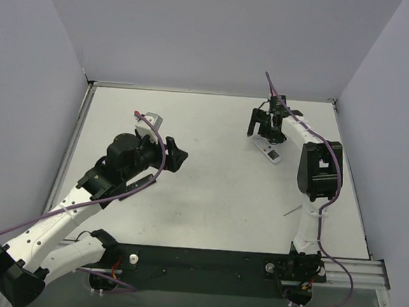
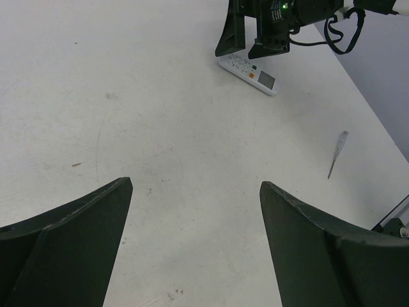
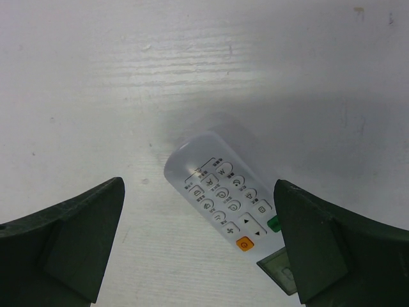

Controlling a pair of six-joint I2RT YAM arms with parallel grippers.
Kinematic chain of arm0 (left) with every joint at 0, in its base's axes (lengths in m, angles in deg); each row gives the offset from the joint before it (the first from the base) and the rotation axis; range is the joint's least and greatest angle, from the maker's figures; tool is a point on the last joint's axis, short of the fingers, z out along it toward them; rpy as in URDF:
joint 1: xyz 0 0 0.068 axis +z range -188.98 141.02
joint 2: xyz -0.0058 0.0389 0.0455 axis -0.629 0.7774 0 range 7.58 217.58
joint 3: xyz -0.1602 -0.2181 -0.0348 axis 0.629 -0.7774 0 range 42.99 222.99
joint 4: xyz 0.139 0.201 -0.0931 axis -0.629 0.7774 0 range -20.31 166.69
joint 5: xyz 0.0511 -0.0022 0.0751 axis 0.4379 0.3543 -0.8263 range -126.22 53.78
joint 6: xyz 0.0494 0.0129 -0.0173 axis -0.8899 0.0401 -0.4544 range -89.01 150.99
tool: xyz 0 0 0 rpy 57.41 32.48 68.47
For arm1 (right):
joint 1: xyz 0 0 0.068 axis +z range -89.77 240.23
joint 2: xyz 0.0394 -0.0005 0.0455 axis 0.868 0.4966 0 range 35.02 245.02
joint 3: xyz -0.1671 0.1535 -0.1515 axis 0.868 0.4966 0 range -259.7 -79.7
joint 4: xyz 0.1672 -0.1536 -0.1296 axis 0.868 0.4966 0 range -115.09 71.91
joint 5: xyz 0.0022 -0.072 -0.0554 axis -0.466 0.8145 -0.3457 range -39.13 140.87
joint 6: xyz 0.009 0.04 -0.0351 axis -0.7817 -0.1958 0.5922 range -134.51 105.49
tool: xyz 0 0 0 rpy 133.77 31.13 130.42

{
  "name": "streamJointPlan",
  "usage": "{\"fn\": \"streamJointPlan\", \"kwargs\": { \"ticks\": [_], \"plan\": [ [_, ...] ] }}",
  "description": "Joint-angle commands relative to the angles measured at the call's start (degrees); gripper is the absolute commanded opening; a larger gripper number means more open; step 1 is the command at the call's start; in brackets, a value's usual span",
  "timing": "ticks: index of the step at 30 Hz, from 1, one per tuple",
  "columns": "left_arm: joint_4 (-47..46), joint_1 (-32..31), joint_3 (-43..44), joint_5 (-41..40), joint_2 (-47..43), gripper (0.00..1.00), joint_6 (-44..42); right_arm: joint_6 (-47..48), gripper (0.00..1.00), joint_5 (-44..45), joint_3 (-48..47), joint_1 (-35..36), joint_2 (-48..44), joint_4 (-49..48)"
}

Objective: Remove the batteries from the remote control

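Note:
Next, my right gripper goes to the white remote control's screen end (image 1: pixel 274 155) (image 3: pixel 279 270) and closes there, with one finger on each side.
The white remote control (image 3: pixel 220 185) lies flat on the table with its buttons and small screen facing up. It also shows in the top view as the remote control (image 1: pixel 270 151) and far off in the left wrist view as the remote control (image 2: pixel 248 73). My right gripper (image 3: pixel 198 184) hovers over it, open, one finger on each side of its button end and not touching it; from above the right gripper (image 1: pixel 266 130) sits at the back right. My left gripper (image 1: pixel 179 159) is open over bare table at the left, the left gripper (image 2: pixel 195 184) holding nothing. The batteries are hidden.
A long thin pale stick (image 1: pixel 292 211) lies on the table right of centre, near the right arm's forearm (image 1: pixel 319 168); it appears as the stick (image 2: pixel 337 153) in the left wrist view. Grey walls close off the table at the back and both sides.

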Motion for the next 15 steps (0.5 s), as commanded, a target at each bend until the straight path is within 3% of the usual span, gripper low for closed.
{"fn": "streamJointPlan", "kwargs": {
  "ticks": [1,15],
  "plan": [
    [-2.54,0.0,0.05,0.81,-0.87,0.92,0.55,0.76,0.96,-5.06,-2.57,-0.27,0.39,1.65],
    [-2.63,0.0,-0.04,1.16,-0.26,0.92,0.72,2.77,0.95,-9.89,4.73,0.43,-3.13,-1.78]
  ]
}}
